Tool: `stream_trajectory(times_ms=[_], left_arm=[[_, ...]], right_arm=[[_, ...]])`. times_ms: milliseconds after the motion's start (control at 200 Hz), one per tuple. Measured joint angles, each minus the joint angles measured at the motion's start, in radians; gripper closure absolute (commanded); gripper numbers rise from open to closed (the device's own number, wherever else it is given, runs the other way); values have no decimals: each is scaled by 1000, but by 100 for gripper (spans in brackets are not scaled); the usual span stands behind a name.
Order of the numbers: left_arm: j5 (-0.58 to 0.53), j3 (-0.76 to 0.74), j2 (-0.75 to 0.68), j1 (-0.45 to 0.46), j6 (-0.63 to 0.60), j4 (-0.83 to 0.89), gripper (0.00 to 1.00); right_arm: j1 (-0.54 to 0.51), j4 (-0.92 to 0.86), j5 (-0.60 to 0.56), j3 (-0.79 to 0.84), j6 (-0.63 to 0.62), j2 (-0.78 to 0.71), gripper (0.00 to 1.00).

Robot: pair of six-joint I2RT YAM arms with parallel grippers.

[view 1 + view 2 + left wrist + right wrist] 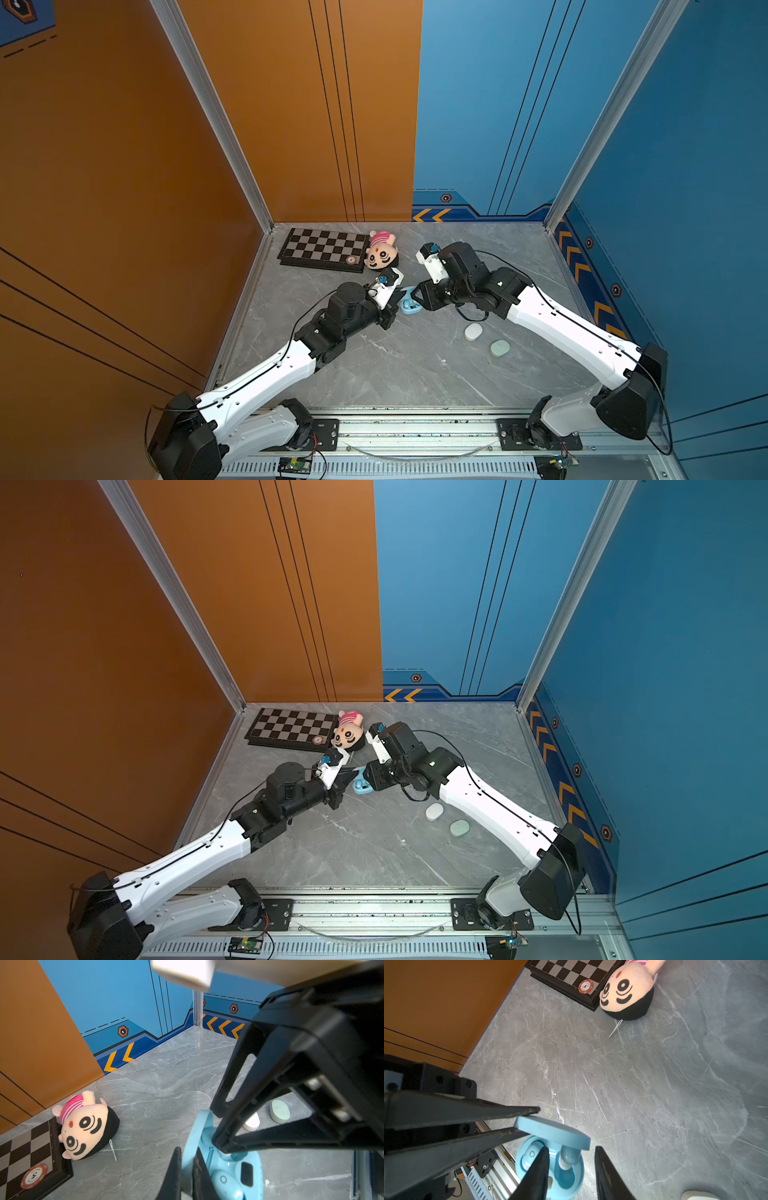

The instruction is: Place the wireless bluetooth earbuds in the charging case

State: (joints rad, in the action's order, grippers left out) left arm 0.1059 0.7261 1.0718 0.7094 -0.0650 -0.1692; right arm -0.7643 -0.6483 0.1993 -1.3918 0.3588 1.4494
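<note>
The second earbud is leaning tilted on the raised lid above its socket, so my right gripper needs to grip it and pull it toward the case's front edge (pixel 567 1192) before seating it.
A pale blue charging case (pixel 409 307) (pixel 361 787) hangs open above mid-table. My left gripper (pixel 188 1152) (pixel 400 297) is shut on its raised lid (pixel 556 1132) (pixel 196 1134). One blue earbud (pixel 530 1155) (pixel 224 1181) sits in its socket. A second earbud (pixel 569 1157) leans tilted over the other socket, white tip down. My right gripper (pixel 571 1148) (pixel 417 297) hangs over the case base (pixel 571 1188), open. That bud lies between its fingers and touches neither.
A shut white case (pixel 473 331) (pixel 252 1123) and a shut mint case (pixel 500 348) (pixel 280 1111) lie under the right arm. At the back left are a chessboard (pixel 324 249) with a red chip (pixel 351 260) and a plush head (pixel 381 251).
</note>
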Motion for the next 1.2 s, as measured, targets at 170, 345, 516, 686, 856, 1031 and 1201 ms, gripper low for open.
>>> stream_trajectory(times_ms=[170,345,516,686,856,1031,1201], left_arm=[[0,6,0,4,-3,-1,100],[0,9,0,5,-7,-1,100],[-7,9,0,5,-7,0,100],[-8,9,0,5,-10,0,100],[-18,9,0,5,-10,0,100],[-27,9,0,5,-10,0,100],[-37,9,0,4,-10,9,100]], right_arm=[[5,14,10,0,15,0,68],[12,27,11,0,32,4,72],[12,32,13,0,35,16,72],[12,32,15,0,35,21,75],[12,33,14,0,43,21,81],[12,41,13,3,46,19,85],[12,50,13,23,36,-1,87]])
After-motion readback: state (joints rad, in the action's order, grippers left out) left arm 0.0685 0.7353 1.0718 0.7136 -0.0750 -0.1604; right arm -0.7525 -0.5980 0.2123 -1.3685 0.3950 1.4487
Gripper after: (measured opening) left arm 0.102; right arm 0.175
